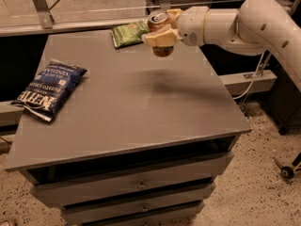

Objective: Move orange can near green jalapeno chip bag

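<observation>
My gripper is holding the orange can. It will let go of it upright against the arm-side end of the green jalapeno chip bag [150, 44].
My gripper [161, 33] is shut on the orange can [161, 24] and holds it upright in the air above the far right part of the grey table [127, 107]. The can's silver top faces up and its lower end shows below the fingers [159, 38]. The green jalapeno chip bag [129, 33] lies flat on the table's far edge, just left of the can. The can's shadow falls on the table in front of it.
A dark blue chip bag [49, 89] lies at the table's left edge. My white arm [235, 22] reaches in from the right. Drawers sit under the tabletop. A metal rail runs behind the table.
</observation>
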Tool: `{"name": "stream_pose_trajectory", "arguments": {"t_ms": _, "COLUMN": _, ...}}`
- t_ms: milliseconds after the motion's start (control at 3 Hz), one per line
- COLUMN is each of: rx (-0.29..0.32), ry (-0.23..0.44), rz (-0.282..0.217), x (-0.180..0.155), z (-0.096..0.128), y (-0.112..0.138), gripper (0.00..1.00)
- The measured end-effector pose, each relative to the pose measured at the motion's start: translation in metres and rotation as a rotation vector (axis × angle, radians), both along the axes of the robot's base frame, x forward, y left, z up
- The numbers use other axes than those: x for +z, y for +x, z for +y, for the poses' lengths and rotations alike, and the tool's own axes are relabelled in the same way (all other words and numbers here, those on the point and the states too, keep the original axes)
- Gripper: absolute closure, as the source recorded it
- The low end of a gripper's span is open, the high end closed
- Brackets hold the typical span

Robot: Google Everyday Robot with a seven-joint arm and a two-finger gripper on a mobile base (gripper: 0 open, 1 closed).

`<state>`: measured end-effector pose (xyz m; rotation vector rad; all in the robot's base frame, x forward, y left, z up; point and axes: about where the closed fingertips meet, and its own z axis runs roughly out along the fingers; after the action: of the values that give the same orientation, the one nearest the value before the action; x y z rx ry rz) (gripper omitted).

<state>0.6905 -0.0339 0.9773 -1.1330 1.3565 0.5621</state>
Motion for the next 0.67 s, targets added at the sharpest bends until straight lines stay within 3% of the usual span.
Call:
{"name": "stream_pose_trajectory", "arguments": {"t_ms": 333, "rx": -0.062, "ry": 0.037, "rz": -0.001, "x": -0.008, "z": 0.026, "y": 0.049, "gripper": 1.0}}
{"name": "stream_pose_trajectory", "arguments": {"t_ms": 667, "rx": -0.146, "ry": 0.064, "rz": 0.028, "x": -0.033, "z": 0.036, "y": 0.098, "gripper": 1.0}}
